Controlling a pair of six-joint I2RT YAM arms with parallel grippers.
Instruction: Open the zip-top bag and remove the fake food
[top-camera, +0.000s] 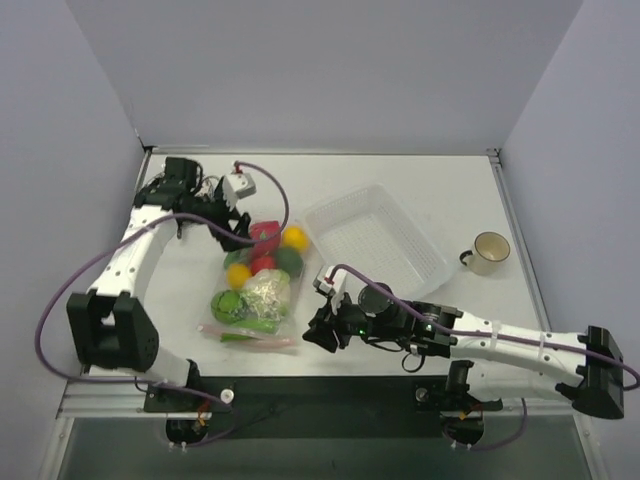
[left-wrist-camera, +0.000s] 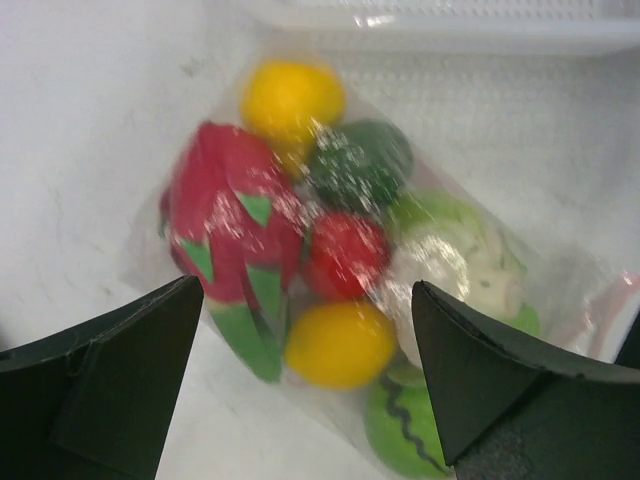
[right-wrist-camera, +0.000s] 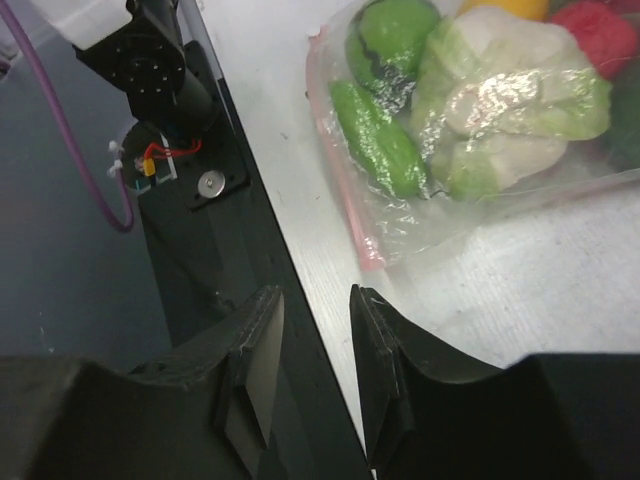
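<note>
Next, I close my left gripper on the zip-top bag's far edge (top-camera: 260, 221) (left-wrist-camera: 167, 200) beside the red-and-green fruit, at the end opposite the zip strip.
The zip-top bag (top-camera: 255, 290) lies flat mid-table, its pink-red zip strip (top-camera: 250, 333) toward the near edge. The fake food inside includes a white cauliflower (top-camera: 266, 290), a green pod (right-wrist-camera: 378, 140), a yellow piece (left-wrist-camera: 340, 345) and a red-and-green fruit (left-wrist-camera: 230, 220). My left gripper (top-camera: 238, 238) hovers over the bag's far end. In its wrist view the left gripper (left-wrist-camera: 308, 290) is wide open and holds nothing. My right gripper (top-camera: 322, 335) sits at the table's near edge, right of the strip's end (right-wrist-camera: 345, 180). The right gripper (right-wrist-camera: 315, 292) is narrowly open with nothing between its fingers.
A rigid clear mesh tray (top-camera: 375, 240) stands right of the bag, also at the top of the left wrist view (left-wrist-camera: 450, 30). A cream mug (top-camera: 488, 252) sits at the far right. The table's near edge and dark frame (right-wrist-camera: 240, 300) lie under my right gripper.
</note>
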